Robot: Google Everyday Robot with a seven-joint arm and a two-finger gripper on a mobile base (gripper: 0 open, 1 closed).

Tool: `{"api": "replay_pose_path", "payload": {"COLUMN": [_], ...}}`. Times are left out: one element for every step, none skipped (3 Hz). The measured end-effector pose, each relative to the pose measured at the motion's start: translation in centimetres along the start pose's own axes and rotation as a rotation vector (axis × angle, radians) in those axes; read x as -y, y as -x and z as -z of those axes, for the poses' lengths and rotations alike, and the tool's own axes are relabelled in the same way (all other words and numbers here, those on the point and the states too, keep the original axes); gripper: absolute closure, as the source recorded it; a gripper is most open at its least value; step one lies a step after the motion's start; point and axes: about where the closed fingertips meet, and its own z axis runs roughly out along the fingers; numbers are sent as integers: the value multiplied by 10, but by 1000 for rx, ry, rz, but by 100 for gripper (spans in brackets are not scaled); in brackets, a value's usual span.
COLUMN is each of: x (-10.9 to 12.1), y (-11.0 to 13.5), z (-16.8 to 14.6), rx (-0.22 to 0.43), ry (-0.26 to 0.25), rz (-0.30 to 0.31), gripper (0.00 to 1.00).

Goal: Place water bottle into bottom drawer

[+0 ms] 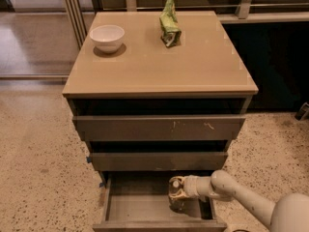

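Next, I set the water bottle, now upright inside that drawer, on the open bottom drawer's inside (pixel 175 211), near its front panel, with my gripper.
The bottom drawer (pixel 135 208) of the cabinet is pulled open, showing a plain grey-brown floor. The water bottle (pixel 176 196) stands upright inside it toward the right, clear with a white cap near the top. My gripper (pixel 177 191) reaches in from the right on a white arm and is at the bottle, its fingers wrapped around the bottle's body. The bottle's base looks to be at or near the drawer floor.
A white bowl (pixel 107 36) and a green foil snack bag (pixel 169 22) sit on the cabinet top (pixel 159 66). The upper drawer front (pixel 159 127) has white scuff marks; the middle drawer (pixel 159 160) sits below it. Speckled floor surrounds the cabinet.
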Motion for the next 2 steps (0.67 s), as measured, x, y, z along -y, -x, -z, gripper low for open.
{"api": "replay_pose_path", "payload": {"x": [2,0], "y": [-3,-2], "z": [-3,-4], "rx": [23,24], "ry": [2,14], "rz": [-55,-109], "gripper": [100,100]}}
